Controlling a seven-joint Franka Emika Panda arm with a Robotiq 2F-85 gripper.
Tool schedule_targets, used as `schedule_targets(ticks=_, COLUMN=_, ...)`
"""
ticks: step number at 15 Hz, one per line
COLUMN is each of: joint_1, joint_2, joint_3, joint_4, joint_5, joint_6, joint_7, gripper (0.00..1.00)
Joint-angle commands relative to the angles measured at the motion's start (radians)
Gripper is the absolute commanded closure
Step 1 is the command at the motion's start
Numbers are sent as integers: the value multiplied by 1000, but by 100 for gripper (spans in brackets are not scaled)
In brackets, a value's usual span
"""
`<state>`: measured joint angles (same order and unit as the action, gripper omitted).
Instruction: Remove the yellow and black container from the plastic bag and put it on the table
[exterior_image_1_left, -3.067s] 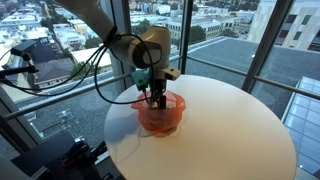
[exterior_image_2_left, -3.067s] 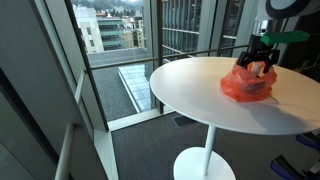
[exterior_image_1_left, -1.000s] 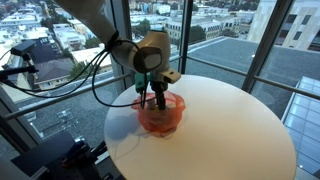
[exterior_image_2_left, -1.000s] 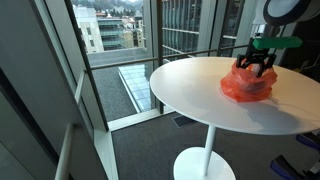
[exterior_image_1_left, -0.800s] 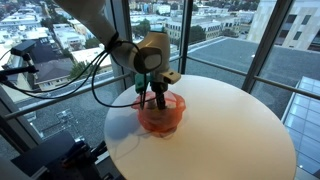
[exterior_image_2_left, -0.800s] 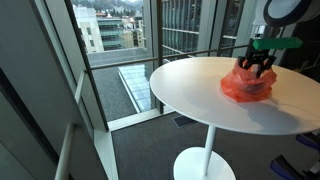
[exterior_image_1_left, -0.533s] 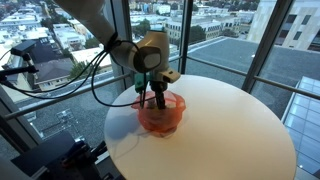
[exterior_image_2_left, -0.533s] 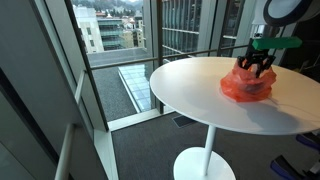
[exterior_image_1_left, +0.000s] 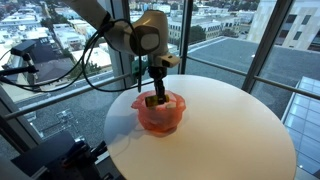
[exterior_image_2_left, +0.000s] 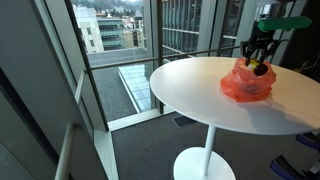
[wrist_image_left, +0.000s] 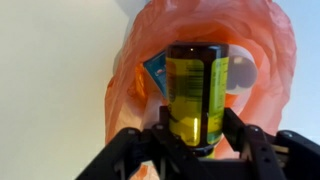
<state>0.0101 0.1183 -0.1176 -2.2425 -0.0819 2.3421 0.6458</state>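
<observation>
The robot's gripper should release the yellow and black container on the white table (exterior_image_1_left: 185, 147) in front of the orange plastic bag.
The yellow and black container (wrist_image_left: 195, 95) is a small can-like cylinder with a dark top. My gripper (wrist_image_left: 196, 128) is shut on its sides, one finger at each flank. In both exterior views the container (exterior_image_1_left: 153, 100) (exterior_image_2_left: 258, 68) hangs in the gripper (exterior_image_1_left: 155, 92) (exterior_image_2_left: 258, 62) just above the mouth of the orange plastic bag (exterior_image_1_left: 160, 115) (exterior_image_2_left: 247, 84). In the wrist view the orange bag (wrist_image_left: 135, 60) spreads open behind the container, with other items partly visible inside it.
The bag lies on a round white table (exterior_image_1_left: 220, 130) (exterior_image_2_left: 200, 90) next to tall windows. A blue and white packet (wrist_image_left: 155, 70) and a pale round item (wrist_image_left: 243, 75) remain inside the bag. The table edge (exterior_image_2_left: 165, 100) runs close to the bag.
The gripper has shut on the container and risen, lifting it up out of the bag's mouth. The bag stays where it was.
</observation>
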Motion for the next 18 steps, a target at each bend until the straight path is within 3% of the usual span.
schedule_targets(ticks=1, joint_1=-21, joint_2=-63, joint_3=0, joint_4=34, joint_5=-32, joint_6=-88, joint_7=9, gripper=70)
schedule_targets(ticks=8, joint_1=-107, joint_2=-89, joint_3=-31, joint_4=111, joint_5=-74, joint_6=-165, joint_7=16, gripper=70)
schedule_targets(ticks=14, joint_1=-191, joint_2=-27, joint_3=-95, joint_4=123, joint_5=-62, joint_6=-158, joint_7=-15, gripper=70)
schedule_targets(ticks=18, joint_1=-207, joint_2=53, joint_3=-116, joint_4=120, joint_5=-43, joint_6=-129, joint_7=-38, gripper=70)
